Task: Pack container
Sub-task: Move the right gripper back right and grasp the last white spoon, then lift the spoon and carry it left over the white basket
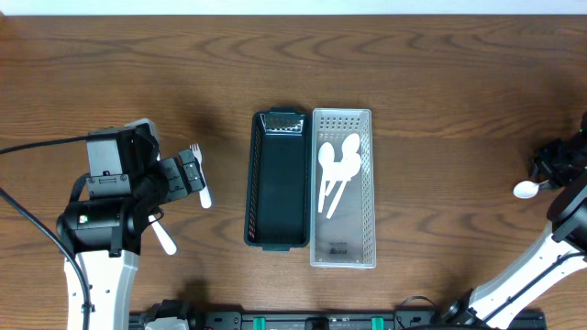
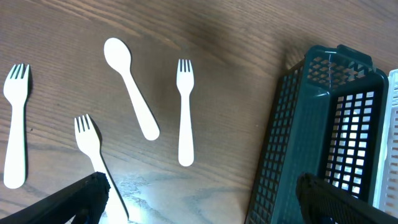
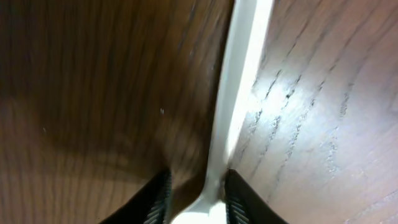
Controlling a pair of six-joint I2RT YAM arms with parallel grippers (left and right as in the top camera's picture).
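The white fork nearest the dark green basket is next for my left gripper, which should go to it and close on the fork's head (image 1: 197, 156) (image 2: 185, 86), just below its prongs.
A dark green basket (image 1: 278, 229) and a clear perforated container (image 1: 365, 197) stand side by side mid-table. Three white spoons (image 1: 335, 170) lie in the clear container. My left gripper (image 1: 188, 174) is open and empty above loose white cutlery. The left wrist view shows three forks (image 2: 185, 112) and a spoon (image 2: 130, 87) on the wood, with the basket (image 2: 292, 143) at the right and the open jaws (image 2: 205, 205) at the bottom. My right gripper (image 3: 199, 199) at the far right is shut on a white spoon (image 3: 239, 74), whose bowl shows overhead (image 1: 525, 190).
A white fork (image 1: 199, 172) and another white utensil (image 1: 163, 236) lie beside the left arm. The table's far edge runs along the top. The right arm's base stands at the bottom right.
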